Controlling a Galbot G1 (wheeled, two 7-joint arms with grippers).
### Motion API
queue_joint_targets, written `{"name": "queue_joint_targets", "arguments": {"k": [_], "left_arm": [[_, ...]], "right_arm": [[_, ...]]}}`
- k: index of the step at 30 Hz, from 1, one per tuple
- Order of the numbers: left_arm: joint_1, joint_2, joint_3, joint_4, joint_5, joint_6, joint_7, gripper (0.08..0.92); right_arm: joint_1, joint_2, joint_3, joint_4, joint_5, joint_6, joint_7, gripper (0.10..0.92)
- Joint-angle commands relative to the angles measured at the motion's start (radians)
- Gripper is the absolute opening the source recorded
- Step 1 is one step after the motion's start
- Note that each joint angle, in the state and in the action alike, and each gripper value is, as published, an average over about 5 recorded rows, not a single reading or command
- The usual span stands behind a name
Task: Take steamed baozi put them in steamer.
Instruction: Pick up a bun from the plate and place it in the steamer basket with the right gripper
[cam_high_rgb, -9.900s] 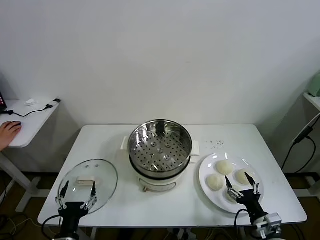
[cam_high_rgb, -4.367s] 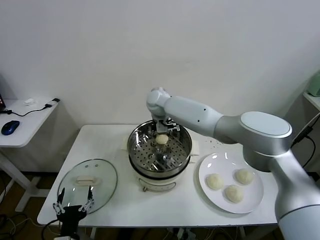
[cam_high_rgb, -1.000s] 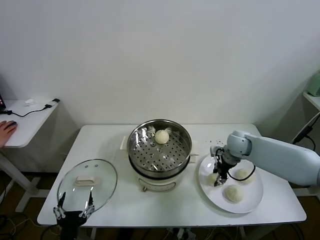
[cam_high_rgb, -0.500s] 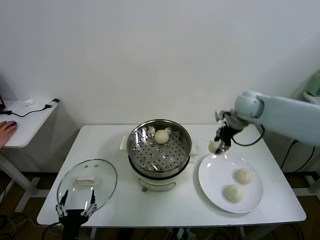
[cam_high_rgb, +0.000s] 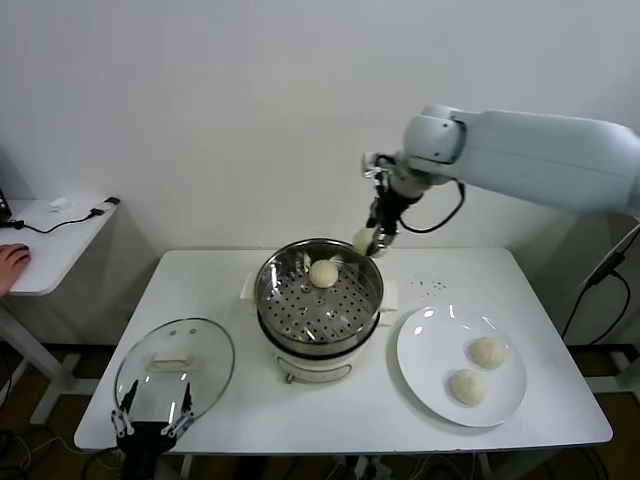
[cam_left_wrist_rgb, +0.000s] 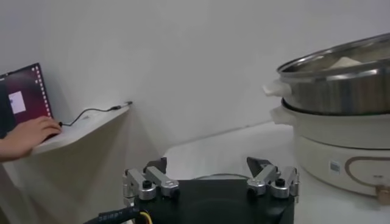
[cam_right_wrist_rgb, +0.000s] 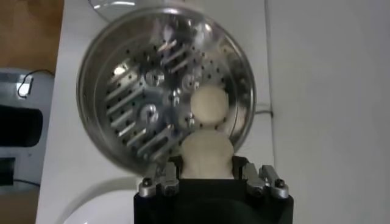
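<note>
The baozi, now over the steamer's far rim, will be let go by my right gripper on the steamer's perforated bottom, on the side (cam_high_rgb: 294, 302) (cam_right_wrist_rgb: 161, 63) toward the glass lid.
The steel steamer (cam_high_rgb: 320, 335) stands mid-table on its cream base, its perforated floor (cam_right_wrist_rgb: 137, 103) seen from above in the right wrist view. One baozi (cam_high_rgb: 323, 272) (cam_right_wrist_rgb: 209, 103) lies inside near the far wall. My right gripper (cam_high_rgb: 368, 242) (cam_right_wrist_rgb: 206, 170) hangs over the steamer's far right rim, shut on a second baozi (cam_high_rgb: 363, 241) (cam_right_wrist_rgb: 206, 155). Two more baozi (cam_high_rgb: 488, 351) (cam_high_rgb: 467, 386) rest on the white plate (cam_high_rgb: 430, 345). My left gripper (cam_high_rgb: 152, 410) (cam_left_wrist_rgb: 210, 178) is parked open at the table's front left edge.
A round glass lid (cam_high_rgb: 205, 375) lies flat at the front left, just behind the left gripper. A side desk (cam_high_rgb: 55, 235) with a cable and a person's hand stands off to the left. The wall is close behind the steamer.
My right gripper has lifted a baozi off the plate and carried it left and up, from beside the plate to above the steamer's far rim. The left arm stays parked.
</note>
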Motion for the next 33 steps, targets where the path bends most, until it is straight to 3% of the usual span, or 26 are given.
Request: {"name": "queue_joint_targets", "arguments": {"k": [1,28,33], "left_arm": [[0.005,0.005,-0.001,-0.005,0.001,-0.002,0.004,0.823],[-0.008,0.007,-0.011,0.04,-0.011,-0.015,-0.001,0.823],[-0.011,0.007,-0.009,0.042,-0.01,-0.014,-0.001,0.823]], "right_arm": [[-0.115,0.226,0.032,-0.066,0.049,-0.049,0.062,0.55],[-0.334,0.321,0.051,-0.258,-0.039,-0.048,0.072,0.552],[-0.329,0.312,0.056,-0.253,-0.043,-0.049,0.072,0.59]]}}
